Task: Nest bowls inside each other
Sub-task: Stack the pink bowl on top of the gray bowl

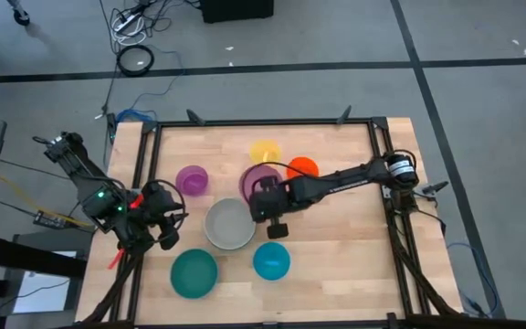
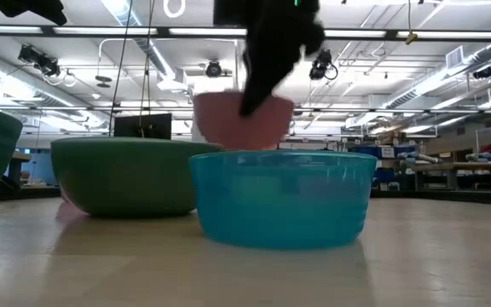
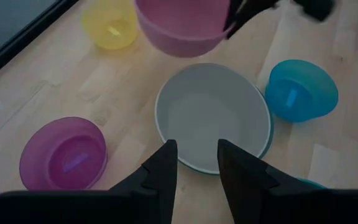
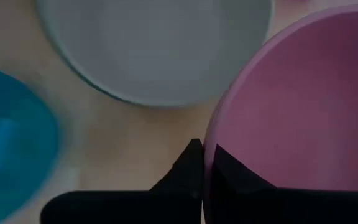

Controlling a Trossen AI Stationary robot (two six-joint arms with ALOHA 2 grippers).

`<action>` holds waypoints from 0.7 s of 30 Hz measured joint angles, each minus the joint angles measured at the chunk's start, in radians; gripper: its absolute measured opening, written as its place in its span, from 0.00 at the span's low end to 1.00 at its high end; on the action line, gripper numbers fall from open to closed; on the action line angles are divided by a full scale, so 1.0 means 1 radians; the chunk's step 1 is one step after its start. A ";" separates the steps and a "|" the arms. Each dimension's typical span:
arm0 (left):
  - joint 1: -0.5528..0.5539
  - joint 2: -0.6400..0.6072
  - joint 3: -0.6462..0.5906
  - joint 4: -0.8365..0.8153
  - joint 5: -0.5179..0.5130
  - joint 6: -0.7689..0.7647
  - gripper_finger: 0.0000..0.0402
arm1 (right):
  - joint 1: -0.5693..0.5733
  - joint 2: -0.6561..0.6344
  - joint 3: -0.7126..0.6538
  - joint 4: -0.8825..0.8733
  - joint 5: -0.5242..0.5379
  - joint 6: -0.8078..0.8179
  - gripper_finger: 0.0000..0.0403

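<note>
The robot's right gripper will release the pink bowl, now hanging above the table, inside the wide grey-white bowl (image 1: 229,225) (image 4: 157,40), between the purple bowl and the blue bowl.
My right gripper (image 4: 204,152) is shut on the rim of the pink bowl (image 1: 261,180), which hangs above the table in the low view (image 2: 228,119). Just beside it toward the near edge stands the wide bowl (image 1: 229,224), grey-white inside and green on its outer wall (image 2: 126,175). Also resting on their bases are a purple bowl (image 1: 192,180), a yellow bowl (image 1: 265,151), an orange bowl (image 1: 302,167), a blue bowl (image 1: 271,260) and a teal bowl (image 1: 194,272). My left gripper (image 3: 196,152) waits open at the table's left, aimed at the wide bowl. My right gripper pinches the pink bowl's rim (image 4: 211,140) on the side facing the blue bowl, with one finger (image 4: 188,165) outside the wall and the other inside. The fingers slant down from the table's right. The bowl is lifted clear of the table, mouth up.
A black frame (image 1: 263,122) runs around the wooden tabletop. Bare wood lies to the right of the blue bowl and along the right side (image 1: 345,238). Cables and floor show beyond the far edge.
</note>
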 joint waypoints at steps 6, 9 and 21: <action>0.000 0.000 0.000 0.000 0.001 0.000 0.31 | 0.076 -0.003 0.131 0.044 -0.046 0.016 0.00; 0.000 0.000 0.000 0.001 0.001 0.000 0.31 | 0.099 -0.002 0.130 0.127 -0.089 0.020 0.00; -0.004 0.000 0.000 0.003 0.004 0.000 0.31 | 0.109 0.009 0.054 0.362 -0.111 0.063 0.00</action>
